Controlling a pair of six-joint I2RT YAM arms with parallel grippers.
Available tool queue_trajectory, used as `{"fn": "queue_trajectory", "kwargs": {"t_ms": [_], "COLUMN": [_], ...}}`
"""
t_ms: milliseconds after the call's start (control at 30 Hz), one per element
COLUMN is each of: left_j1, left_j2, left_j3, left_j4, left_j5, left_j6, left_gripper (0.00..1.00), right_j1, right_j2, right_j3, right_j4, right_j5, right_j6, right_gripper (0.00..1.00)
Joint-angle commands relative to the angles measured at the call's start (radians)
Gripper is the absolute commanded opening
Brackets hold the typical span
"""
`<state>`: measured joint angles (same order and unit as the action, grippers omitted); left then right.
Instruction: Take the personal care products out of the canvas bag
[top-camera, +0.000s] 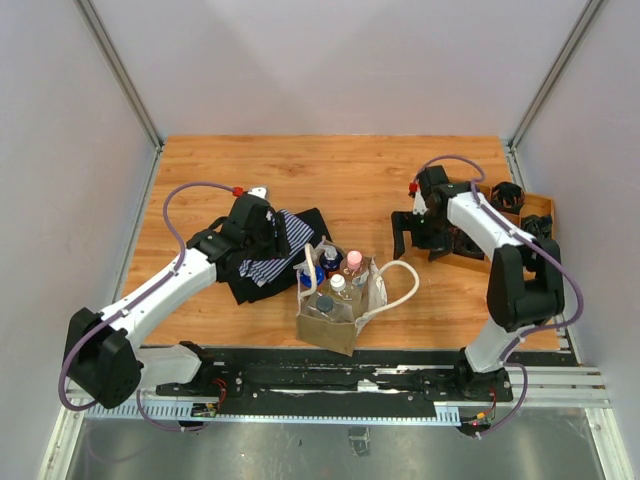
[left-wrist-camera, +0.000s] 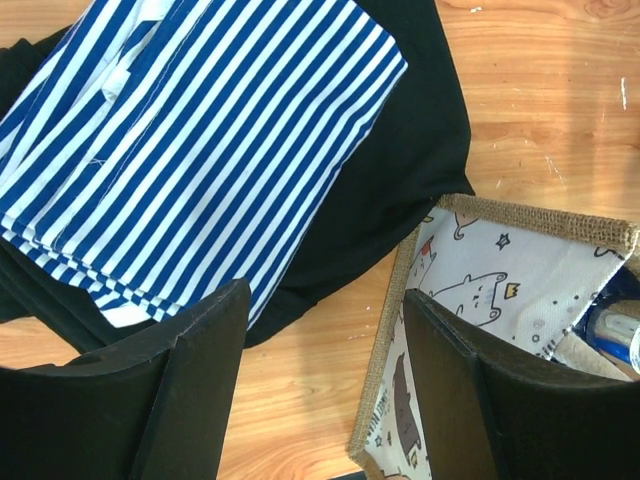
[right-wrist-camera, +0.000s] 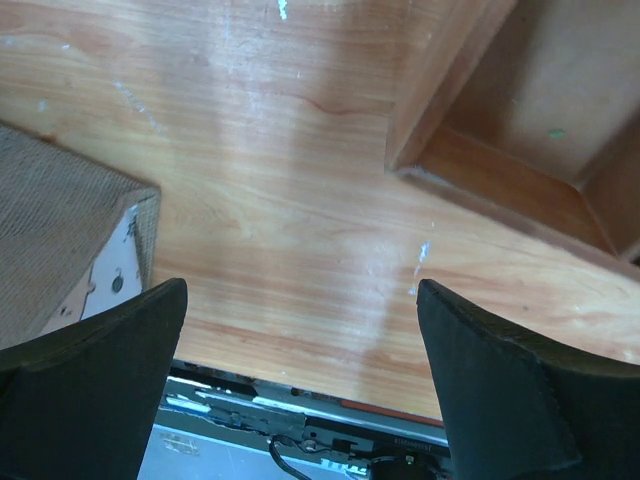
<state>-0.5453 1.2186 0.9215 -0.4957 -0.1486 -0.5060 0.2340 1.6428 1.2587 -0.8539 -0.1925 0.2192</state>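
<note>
Next, I should move the wooden compartment box farther back on the table with my right gripper, and only then will I move that gripper to the pink-capped clear bottle in the canvas bag and close it on the bottle's pink cap (top-camera: 354, 259).
The tan canvas bag (top-camera: 328, 325) stands near the table's front with its white handles (top-camera: 403, 285) flopped outward. Personal care products stand inside it: a pink-capped clear bottle (top-camera: 355, 259), a white-capped one (top-camera: 338, 283) and blue ones (top-camera: 329, 264) with clear caps. My left gripper (top-camera: 276, 249) is open at the bag's left side. In the left wrist view the bag's woven wall (left-wrist-camera: 398, 330) and printed lining show beyond the fingers of that gripper (left-wrist-camera: 325, 320), both fingers outside the bag. A blue bottle with a clear cap (left-wrist-camera: 610, 332) peeks from the bag. My right gripper (top-camera: 418, 243) hangs open over bare wood, right of the bag (right-wrist-camera: 60, 235).
Folded black and blue-striped clothing (top-camera: 268, 262) (left-wrist-camera: 200, 150) lies under my left arm, left of the bag. A wooden compartment tray (top-camera: 530, 212) (right-wrist-camera: 500, 150) with dark coiled bundles (top-camera: 507, 195) sits at the right edge. The table's front rail (right-wrist-camera: 300, 425) shows below my right fingers.
</note>
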Motion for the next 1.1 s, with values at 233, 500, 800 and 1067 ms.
{"fn": "queue_trajectory", "kwargs": {"t_ms": [233,500,800,1067], "left_j1": [0.004,0.004,0.004,0.004], "left_j2": [-0.011,-0.046,-0.075,-0.068], "left_j3": [0.048,0.116,0.104,0.082], "left_j4": [0.01,-0.026,-0.051,-0.031], "left_j5": [0.06,0.049,0.027,-0.058], "left_j6": [-0.018,-0.005,-0.004,-0.008], "left_gripper": [0.67,0.67,0.67,0.71], "right_j1": [-0.012,-0.089,-0.174,-0.1], "right_j2": [0.299,0.66,0.921,0.532], "right_j3": [0.189,0.821,1.264,0.755], "right_j4": [0.087,-0.058,-0.085,0.387], "right_j5": [0.087,0.252,0.372,0.355], "right_j6": [0.022,0.025,0.056,-0.084], "right_gripper": [0.98,0.98,0.98,0.98]}}
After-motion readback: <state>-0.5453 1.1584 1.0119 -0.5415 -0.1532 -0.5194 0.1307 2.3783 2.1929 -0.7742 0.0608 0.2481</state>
